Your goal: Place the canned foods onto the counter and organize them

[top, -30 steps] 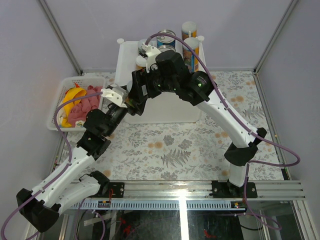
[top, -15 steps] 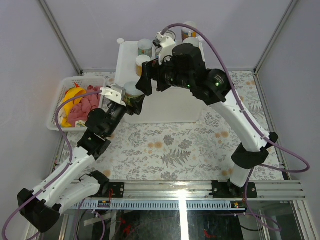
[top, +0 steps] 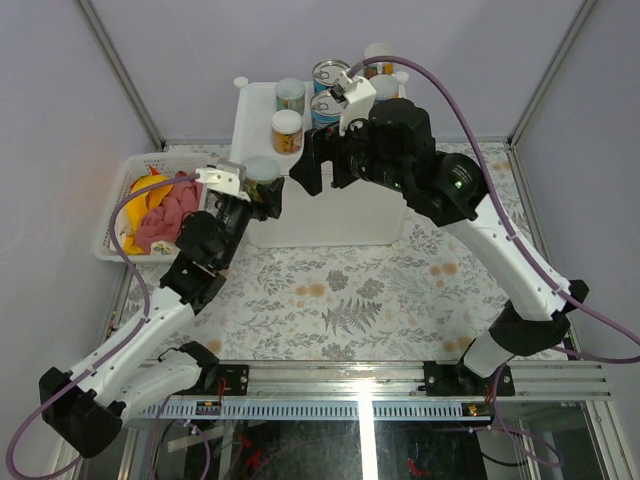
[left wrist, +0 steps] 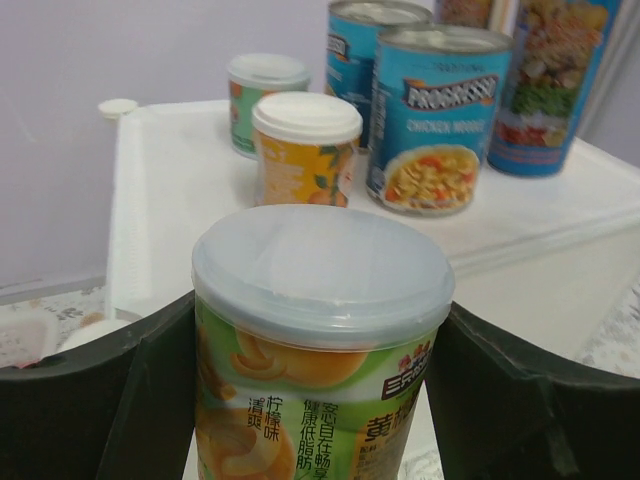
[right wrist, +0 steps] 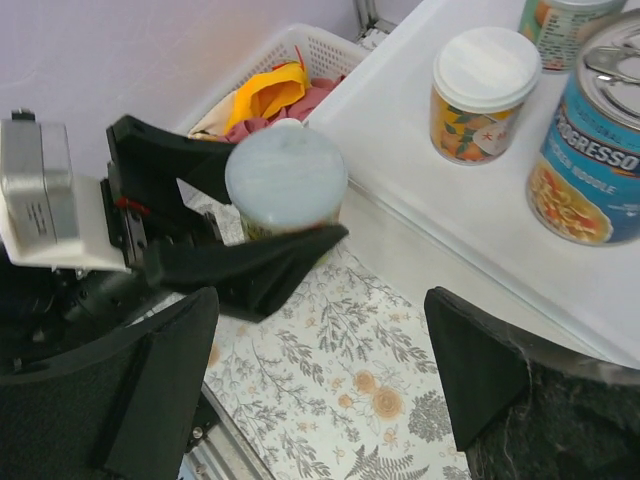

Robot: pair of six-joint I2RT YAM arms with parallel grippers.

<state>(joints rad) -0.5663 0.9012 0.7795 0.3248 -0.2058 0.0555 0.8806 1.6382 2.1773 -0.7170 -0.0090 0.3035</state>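
Next, my left gripper lets go of the green-labelled can on the counter (top: 252, 117) (left wrist: 186, 184) between the white-lidded jars and the basket-side edge.
My left gripper (top: 262, 188) is shut on a pale-lidded, green-labelled can (top: 262, 169), held upright at the front left corner of the white counter (top: 330, 215). In the left wrist view the can (left wrist: 322, 330) fills the space between my fingers (left wrist: 95, 400). On the counter stand two small white-lidded jars (top: 287, 131) (top: 291, 95), two blue-labelled cans (top: 328, 108) (top: 331, 75) and tall canisters (top: 378, 55), partly hidden by my right arm. My right gripper (top: 325, 172) is open and empty, above the counter's front edge; in its own view (right wrist: 320, 390) it looks down on the held can (right wrist: 286, 178).
A white mesh basket (top: 115, 215) left of the counter holds a yellow cloth (top: 150, 190) and a pink cloth (top: 170, 210). The floral table mat (top: 340, 300) lies in front of the counter. Grey walls close in on the left, right and back.
My right arm has risen and pulled back to the right, uncovering the cans on the counter. My left gripper has moved the held can up and closer to the counter's front left corner.
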